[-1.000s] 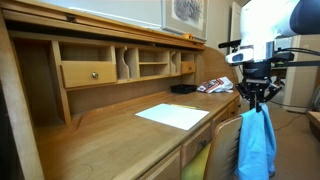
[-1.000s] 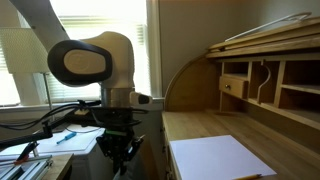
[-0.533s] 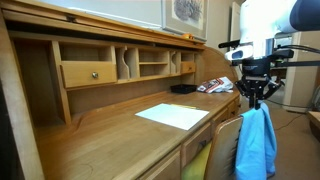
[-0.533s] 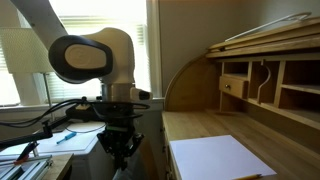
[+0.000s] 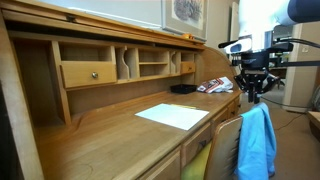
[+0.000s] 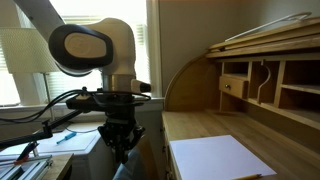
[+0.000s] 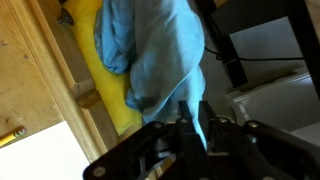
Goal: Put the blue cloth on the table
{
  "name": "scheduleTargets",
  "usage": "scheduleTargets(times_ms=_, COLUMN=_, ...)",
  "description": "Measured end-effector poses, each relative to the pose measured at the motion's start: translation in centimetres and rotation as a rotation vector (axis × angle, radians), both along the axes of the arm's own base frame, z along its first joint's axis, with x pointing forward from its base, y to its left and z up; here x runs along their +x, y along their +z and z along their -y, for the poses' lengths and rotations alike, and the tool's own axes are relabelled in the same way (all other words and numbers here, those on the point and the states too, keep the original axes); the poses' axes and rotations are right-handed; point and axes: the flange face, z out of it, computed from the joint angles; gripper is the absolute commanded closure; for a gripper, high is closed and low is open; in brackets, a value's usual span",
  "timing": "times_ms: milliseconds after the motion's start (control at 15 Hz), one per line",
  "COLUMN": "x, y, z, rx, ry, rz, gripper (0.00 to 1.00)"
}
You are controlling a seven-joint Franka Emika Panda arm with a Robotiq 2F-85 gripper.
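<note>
Next, I open my gripper, as its fingers are high at the blue cloth's top edge, then move lower and grip the cloth's fold over the chair back (image 5: 256,116) deeper before I lift.
The blue cloth (image 5: 257,143) hangs in a long fold over the chair's back, to the right of the table (image 5: 120,135) and below my gripper, which is shut on nothing. In the wrist view the cloth (image 7: 160,50) drapes down over the yellow-green seat (image 7: 100,85), beyond my fingers (image 7: 190,115) and not held. In an exterior view my gripper (image 6: 122,150) is beside the table's end (image 6: 190,130); only a sliver of the cloth (image 6: 118,172) shows at the bottom edge.
A white sheet of paper (image 5: 172,115) lies on the table top. Pigeonhole shelves and a knobbed drawer (image 5: 88,72) stand at the rear. A dark object and papers (image 5: 205,87) lie at the table's far end. The wooden chair (image 5: 222,145) stands under the cloth.
My gripper has risen without the cloth, leaving it draped over the chair.
</note>
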Motion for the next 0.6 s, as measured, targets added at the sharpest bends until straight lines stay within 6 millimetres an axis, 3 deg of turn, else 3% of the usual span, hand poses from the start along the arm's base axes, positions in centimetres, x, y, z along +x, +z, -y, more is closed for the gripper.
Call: scheduleTargets(times_ms=600, x=-0.6, y=0.38, z=-0.15, rx=0.01, ry=0.018, rz=-0.069, gripper=0.02)
